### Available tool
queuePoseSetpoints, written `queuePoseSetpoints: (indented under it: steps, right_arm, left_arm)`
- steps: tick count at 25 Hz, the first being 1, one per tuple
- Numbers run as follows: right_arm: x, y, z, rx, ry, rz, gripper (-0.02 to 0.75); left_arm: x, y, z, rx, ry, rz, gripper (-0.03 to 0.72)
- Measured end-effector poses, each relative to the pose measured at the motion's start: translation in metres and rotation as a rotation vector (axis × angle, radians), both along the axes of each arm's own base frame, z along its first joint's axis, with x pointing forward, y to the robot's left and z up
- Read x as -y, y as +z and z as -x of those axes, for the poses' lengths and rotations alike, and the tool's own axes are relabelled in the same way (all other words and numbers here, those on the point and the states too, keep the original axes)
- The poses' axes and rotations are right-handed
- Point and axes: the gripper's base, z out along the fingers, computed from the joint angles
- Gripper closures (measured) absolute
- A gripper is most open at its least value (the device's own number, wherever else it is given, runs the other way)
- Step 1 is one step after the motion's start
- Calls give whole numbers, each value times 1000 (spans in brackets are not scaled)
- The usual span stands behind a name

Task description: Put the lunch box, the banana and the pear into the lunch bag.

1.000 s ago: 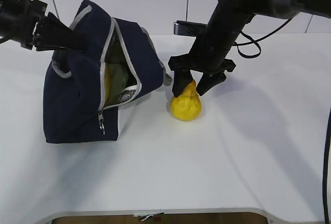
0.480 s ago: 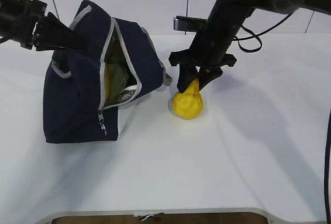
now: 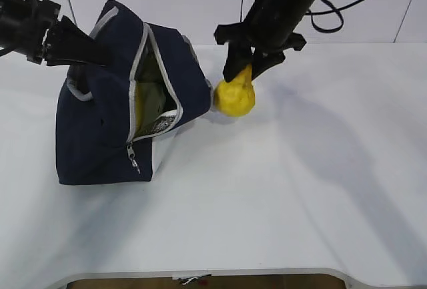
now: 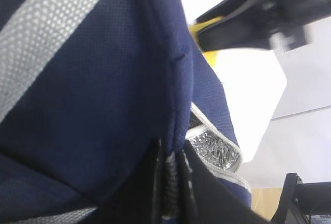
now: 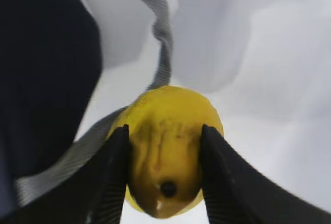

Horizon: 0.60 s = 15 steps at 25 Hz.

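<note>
I should use my right gripper to release the yellow pear, now lifted just beside the bag's flap, inside the navy lunch bag's opening (image 3: 169, 97), close to the grey edge of the flap.
The navy lunch bag (image 3: 100, 129) stands at the left with its zipper opening gaping towards the right. My left gripper (image 3: 90, 52) is shut on the bag's top edge and holds it up; the wrist view shows the fabric (image 4: 103, 79) pinched between the fingers. My right gripper (image 3: 243, 69) is shut on the neck of the yellow pear (image 3: 234, 97) and holds it lifted off the table, just beside the bag's flap. The pear (image 5: 168, 146) sits between both fingers. Something green and yellow shows inside the bag (image 3: 150, 99); lunch box and banana are not clearly visible.
The white table (image 3: 300, 189) spreads to the right and front, with its front edge near the bottom. A grey webbing handle (image 5: 160, 38) of the bag hangs below the pear. A white wall stands behind.
My right gripper closed on the pear's neck and lifted it almost straight up off the table, beside the bag's flap. The left gripper and bag have stayed still.
</note>
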Motion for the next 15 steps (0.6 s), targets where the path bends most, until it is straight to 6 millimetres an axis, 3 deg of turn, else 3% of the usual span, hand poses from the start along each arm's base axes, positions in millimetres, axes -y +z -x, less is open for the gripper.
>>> queuePoseSetpoints:
  steps: [8,11,15]
  right_arm:
    - [9,105,39,197,9,-97,413]
    - [1,122,48,198,47,-230,413]
    - [-15,116,46,160,141,-386,413]
  left_arm:
    - [0,-1,0,0,-3,-8,673]
    - [0,-1,0,0,-3,-8,673]
    - [0,-1,0,0,-3,-8,673]
